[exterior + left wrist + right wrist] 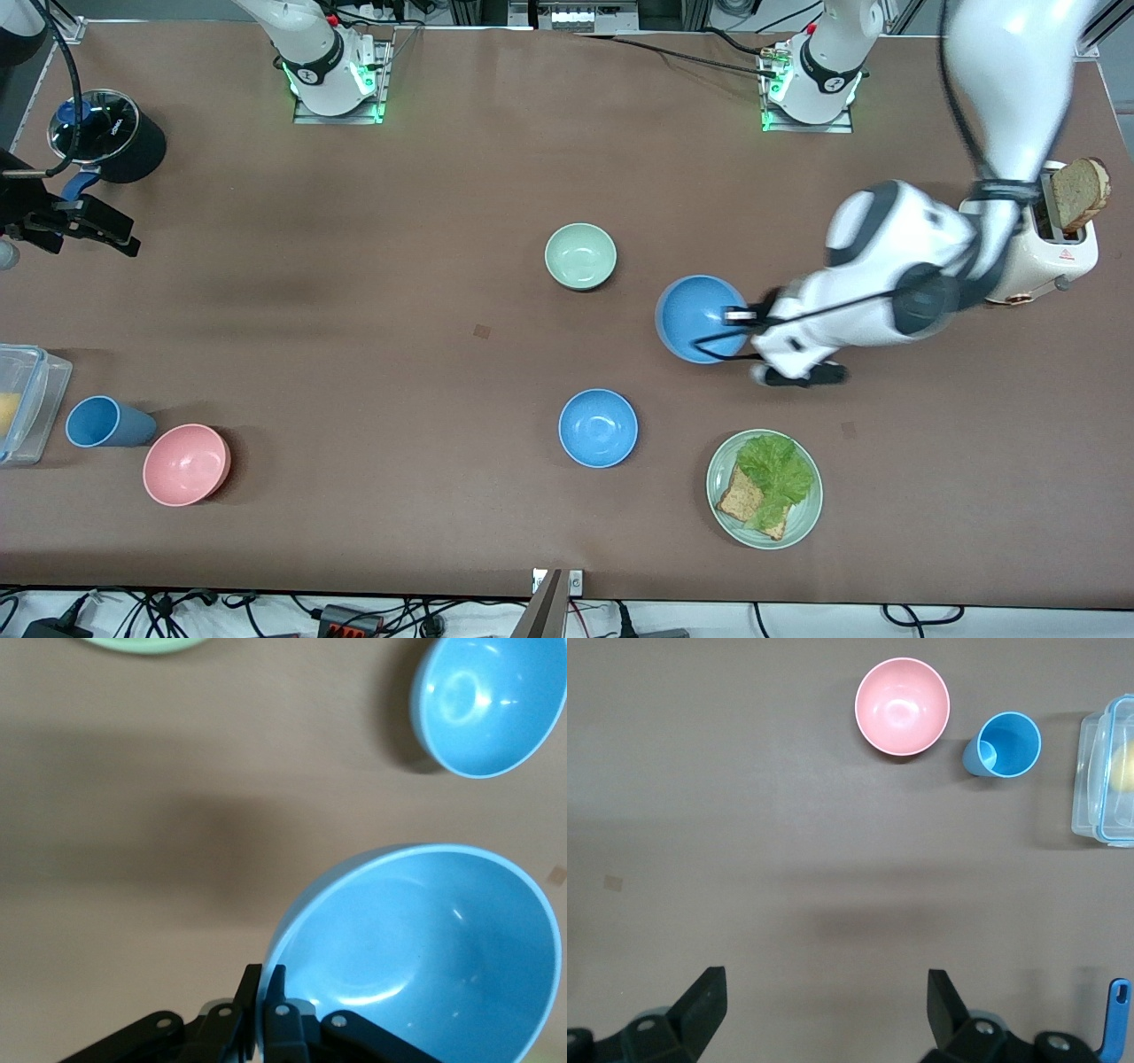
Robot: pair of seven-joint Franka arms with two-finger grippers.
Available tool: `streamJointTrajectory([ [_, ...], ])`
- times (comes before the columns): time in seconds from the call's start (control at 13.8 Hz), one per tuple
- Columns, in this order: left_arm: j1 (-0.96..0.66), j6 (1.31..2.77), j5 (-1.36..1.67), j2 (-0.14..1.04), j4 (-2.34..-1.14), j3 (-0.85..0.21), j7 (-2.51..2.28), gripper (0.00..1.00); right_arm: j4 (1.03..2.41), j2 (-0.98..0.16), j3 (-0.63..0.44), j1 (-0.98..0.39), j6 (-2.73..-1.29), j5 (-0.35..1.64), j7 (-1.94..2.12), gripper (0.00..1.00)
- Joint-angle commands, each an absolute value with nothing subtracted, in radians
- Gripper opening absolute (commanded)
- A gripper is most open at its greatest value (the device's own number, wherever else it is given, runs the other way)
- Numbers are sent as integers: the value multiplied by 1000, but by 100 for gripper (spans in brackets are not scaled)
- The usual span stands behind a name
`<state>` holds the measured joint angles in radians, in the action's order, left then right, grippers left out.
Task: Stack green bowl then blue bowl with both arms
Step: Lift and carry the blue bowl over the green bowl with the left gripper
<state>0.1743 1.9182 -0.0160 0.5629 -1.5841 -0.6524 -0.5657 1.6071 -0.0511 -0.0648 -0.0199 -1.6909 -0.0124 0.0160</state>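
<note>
The robot's left gripper needs to release the blue bowl inside the empty green bowl (580, 255) near the middle of the table.
The green bowl (580, 256) stands upright and empty near the table's middle; the green plate's pale rim shows in the left wrist view (146, 643). My left gripper (742, 315) is shut on the rim of a blue bowl (700, 319), holding it tilted above the table beside the green bowl, toward the left arm's end. The wrist view shows one finger (245, 992) outside the held bowl's (425, 948) wall and one inside. A second blue bowl (598, 428) (487, 704) sits on the table, nearer the front camera. My right gripper (89, 226) (828, 983) is open and empty at the right arm's end.
A green plate (719, 470) with lettuce and bread lies near the front edge. A toaster (1059, 248) with a bread slice stands by the left arm. A pink bowl (186, 464) (902, 706), a blue cup (106, 423) (1005, 746), a clear box (27, 403) and a black pot (111, 135) stand at the right arm's end.
</note>
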Motion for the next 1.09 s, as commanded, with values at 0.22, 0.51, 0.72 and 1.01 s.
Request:
streamJointTrajectory([
  [0.22,57,2249,-15,419,-1911,-666,-810,0,1601,-55,-49,-11,-1681,-12,37,100],
  [0.51,-9,2307,-17,384,-1992,-686,-902,0,1600,-52,-49,-11,-1674,-14,51,100],
  [0.72,-67,2353,-17,383,-2022,-687,-972,0,1598,-52,-48,-14,-1654,-14,51,100],
  [1.01,-78,2399,-50,394,-2066,-686,-976,0,1594,-55,-48,-12,-1658,-14,41,100],
])
